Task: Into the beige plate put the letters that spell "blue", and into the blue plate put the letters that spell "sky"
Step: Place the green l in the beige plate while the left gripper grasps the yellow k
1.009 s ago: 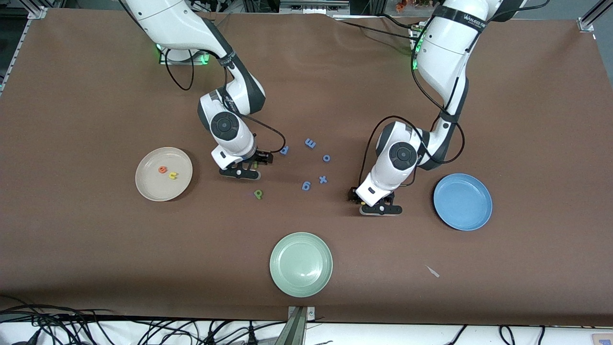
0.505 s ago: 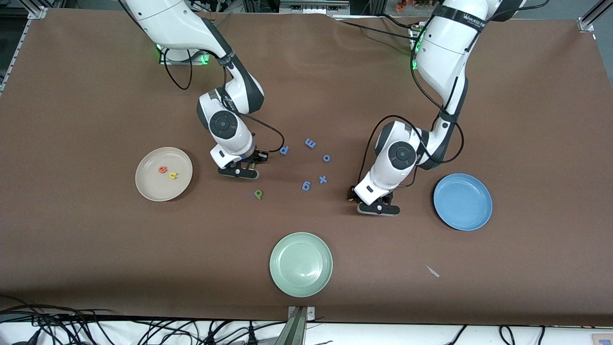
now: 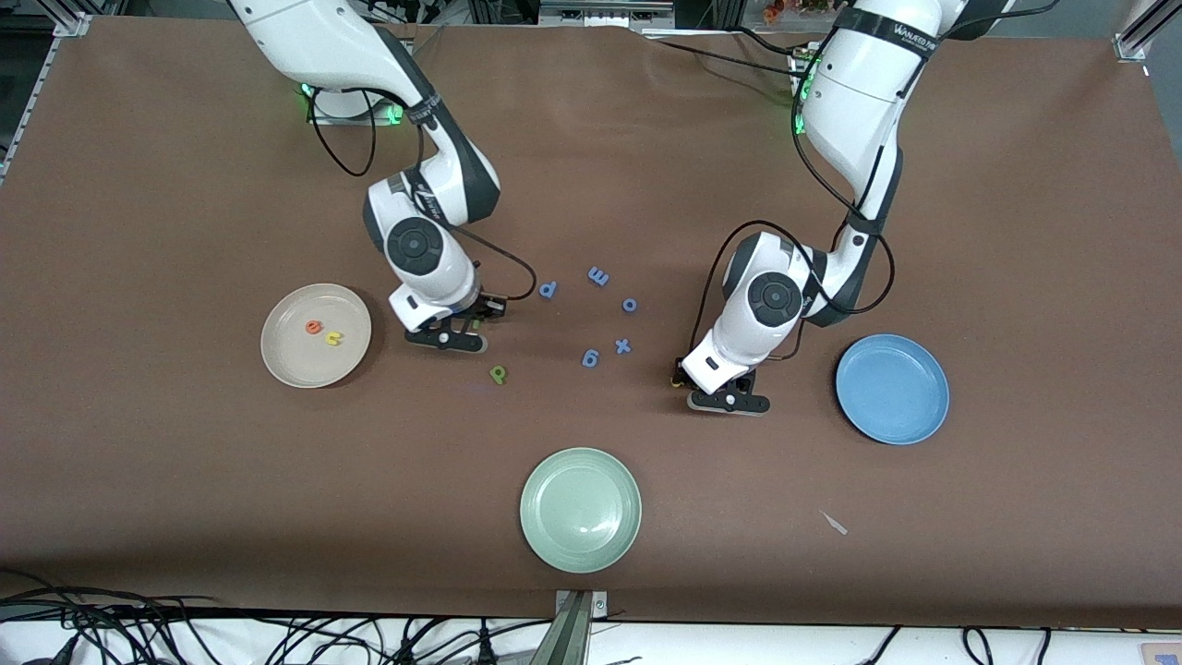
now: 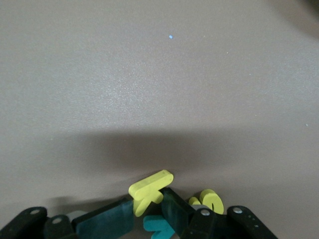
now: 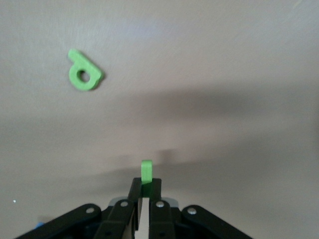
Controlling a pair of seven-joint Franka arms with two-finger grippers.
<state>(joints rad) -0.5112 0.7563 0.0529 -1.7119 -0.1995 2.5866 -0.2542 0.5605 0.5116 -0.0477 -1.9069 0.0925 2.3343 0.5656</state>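
My right gripper is going to let go of the green l, still held above the table, in the beige plate (image 3: 318, 339), next to the orange e and yellow u.
My right gripper (image 3: 459, 332) is shut on the thin green l (image 5: 146, 172), which sticks out past its fingertips, above the table between the beige plate (image 3: 277, 360) and the green b (image 3: 499, 373). The orange e (image 3: 314, 326) and yellow u (image 3: 333, 338) lie in the beige plate. My left gripper (image 3: 725, 399) is low at the table beside the blue plate (image 3: 914, 416), shut on the yellow k (image 4: 149, 190), which sits tilted between its pads. The teal y (image 4: 158, 226) lies under the jaws. The yellow s (image 4: 209, 200) lies just outside one finger.
Several blue letters (image 3: 590, 357) are scattered on the brown table between the two grippers. A pale green plate (image 3: 580, 509) sits nearer the front camera, at mid-table. A small white scrap (image 3: 834, 523) lies near the front edge.
My right gripper has closed on the green l and carried it toward the beige plate. My left gripper's jaws have narrowed around the yellow k and it has shifted slightly.
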